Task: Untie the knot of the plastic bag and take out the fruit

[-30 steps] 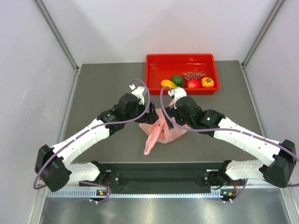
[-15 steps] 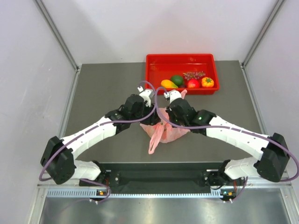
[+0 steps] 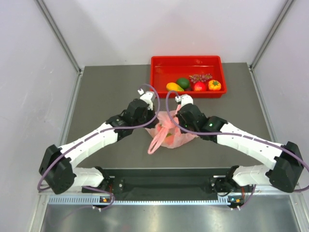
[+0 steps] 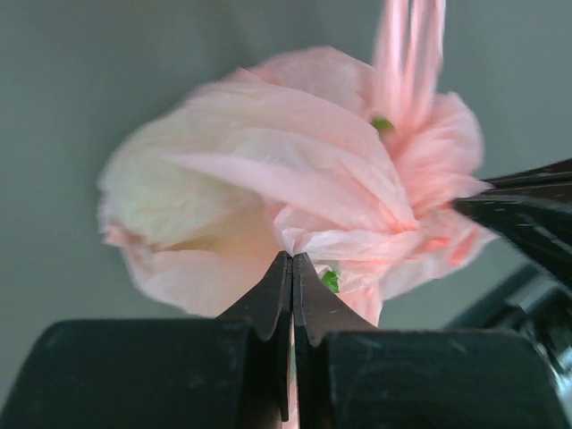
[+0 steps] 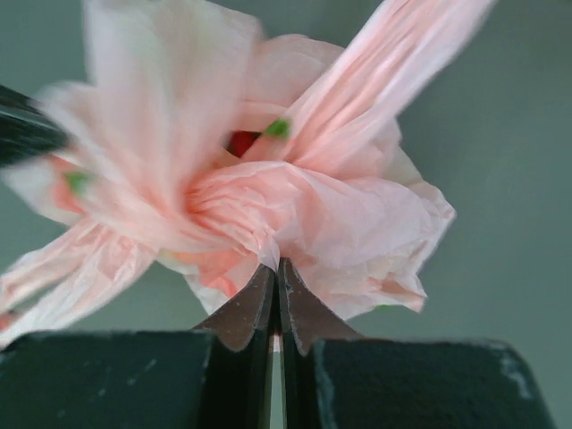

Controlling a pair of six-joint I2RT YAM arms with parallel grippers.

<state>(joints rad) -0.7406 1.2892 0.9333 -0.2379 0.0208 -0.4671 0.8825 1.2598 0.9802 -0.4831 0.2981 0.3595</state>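
Note:
My left gripper is pinching a fold near the bag's gathered middle, so it should open, grab the plastic nearer the bag's outer side (image 3: 151, 131) and spread the bag's opening.
The pale-pink plastic bag (image 3: 170, 133) lies bunched on the grey table between my two arms. One long handle strip (image 3: 154, 144) trails toward the near edge. My left gripper (image 4: 292, 259) is shut on a fold of the bag's plastic, and in the top view it sits at the bag's left side (image 3: 156, 121). My right gripper (image 5: 277, 265) is shut on another fold, at the bag's right side (image 3: 177, 123). Fruit (image 3: 169, 137) shows yellow-green through the plastic, with green bits (image 4: 331, 281) and a red patch (image 5: 239, 141). The knot cannot be made out among the folds.
A red tray (image 3: 186, 59) stands at the back of the table. It holds a yellow fruit (image 3: 173, 87), a dark green round one (image 3: 183, 82), grapes (image 3: 200, 77), a red fruit (image 3: 199, 86) and an orange one (image 3: 215, 85). White walls close in both sides.
Both grippers went from open to shut on folds of the bag. The arms drew in toward the bag, and the hanging handle strip shifted slightly.

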